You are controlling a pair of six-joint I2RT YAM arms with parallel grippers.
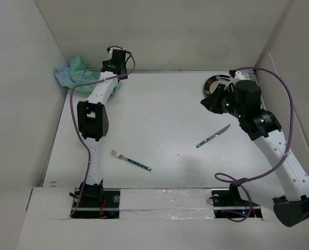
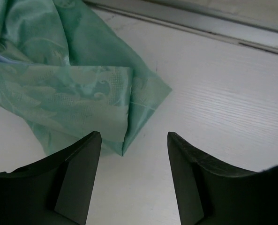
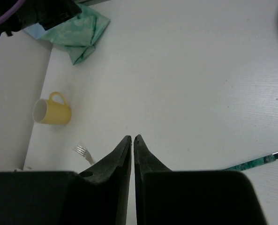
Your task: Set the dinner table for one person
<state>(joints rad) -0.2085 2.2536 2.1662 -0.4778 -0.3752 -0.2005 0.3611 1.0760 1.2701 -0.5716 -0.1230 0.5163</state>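
The mint-green patterned cloth's short folded end (image 1: 114,88) (image 2: 128,108) will be grabbed by my left gripper about halfway along it, beside the cloth's pointed corner.
The dinner table (image 1: 159,114) is a wide white surface with white walls. A mint-green patterned cloth (image 1: 76,75) lies crumpled in its far left corner. My left gripper (image 1: 112,65) hovers at that cloth's right edge. In the left wrist view it (image 2: 134,140) is open, and a folded corner of the cloth (image 2: 59,79) lies just ahead of the left finger, with nothing between the fingers. My right gripper (image 1: 205,101) hangs over the table's right side. In the right wrist view it (image 3: 132,138) is shut and holds nothing.
A fork (image 1: 130,160) lies near the front, left of centre. A knife (image 1: 213,136) with a patterned handle lies right of centre. A dark round plate (image 1: 219,83) sits at the far right. A yellow mug (image 3: 52,111) stands by the left wall, hidden behind the left arm in the top view.
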